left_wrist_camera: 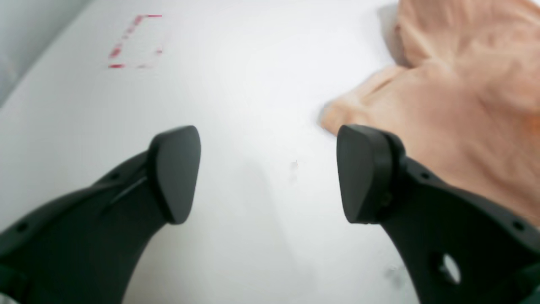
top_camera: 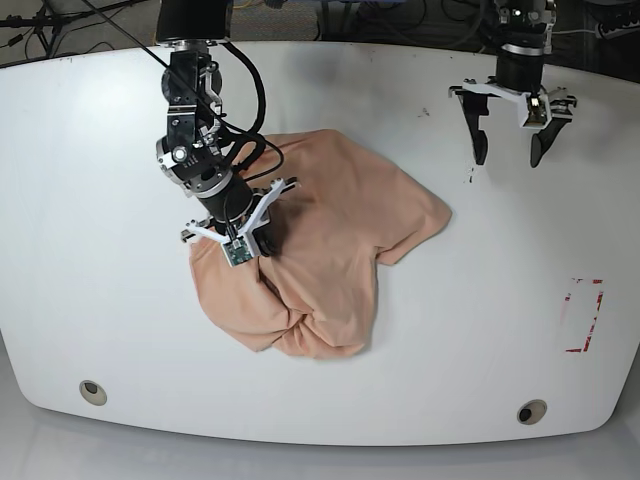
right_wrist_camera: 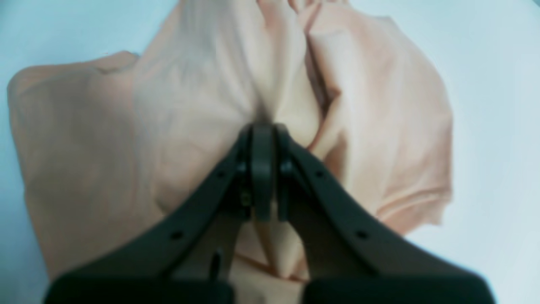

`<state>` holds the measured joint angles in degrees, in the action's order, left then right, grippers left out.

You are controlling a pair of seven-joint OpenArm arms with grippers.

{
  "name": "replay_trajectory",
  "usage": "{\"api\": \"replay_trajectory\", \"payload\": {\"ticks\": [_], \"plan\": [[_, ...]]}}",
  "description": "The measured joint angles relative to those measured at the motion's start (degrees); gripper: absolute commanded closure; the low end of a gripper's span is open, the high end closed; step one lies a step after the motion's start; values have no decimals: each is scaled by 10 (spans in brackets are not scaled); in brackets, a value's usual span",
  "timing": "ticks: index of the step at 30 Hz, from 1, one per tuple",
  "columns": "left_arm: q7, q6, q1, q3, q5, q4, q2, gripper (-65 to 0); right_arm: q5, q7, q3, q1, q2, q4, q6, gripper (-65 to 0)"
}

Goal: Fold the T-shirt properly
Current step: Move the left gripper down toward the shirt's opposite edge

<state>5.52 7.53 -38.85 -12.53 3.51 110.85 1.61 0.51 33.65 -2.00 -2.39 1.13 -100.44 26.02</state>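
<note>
I need to next move my left gripper to the peach T-shirt's outstretched corner [top_camera: 430, 212] [left_wrist_camera: 346, 112], the one nearest the red dashed marking, and close it there.
The peach T-shirt [top_camera: 330, 250] lies bunched and wrinkled on the white table [top_camera: 480, 330], left of the middle in the base view. My right gripper [top_camera: 262, 243] holds up a fold of its left part. In the right wrist view the right gripper [right_wrist_camera: 262, 139] is shut on a raised fold of the T-shirt [right_wrist_camera: 105, 139], and creases run out from the pinch. My left gripper [top_camera: 509, 157] hangs open at the far right, apart from the cloth. Seen from the left wrist, the left gripper [left_wrist_camera: 270, 173] has only bare table between its pads, and an edge of the T-shirt [left_wrist_camera: 455, 105] lies beside the right pad.
A red dashed marking [top_camera: 583, 315] is on the table at the right, also in the left wrist view as the red marking [left_wrist_camera: 135, 42]. Two round holes [top_camera: 92, 391] [top_camera: 531, 411] sit near the front edge. Cables [top_camera: 250, 90] trail along the back.
</note>
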Motion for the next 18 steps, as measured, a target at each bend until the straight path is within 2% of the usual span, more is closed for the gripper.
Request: {"api": "replay_trajectory", "payload": {"ticks": [8, 18], "plan": [[5, 2, 9, 5, 0, -2, 0, -476, 0, 0, -3, -3, 16, -17, 0, -2], [10, 0, 19, 22, 0, 0, 0, -476, 3, 11, -3, -9, 21, -61, 0, -2]]}}
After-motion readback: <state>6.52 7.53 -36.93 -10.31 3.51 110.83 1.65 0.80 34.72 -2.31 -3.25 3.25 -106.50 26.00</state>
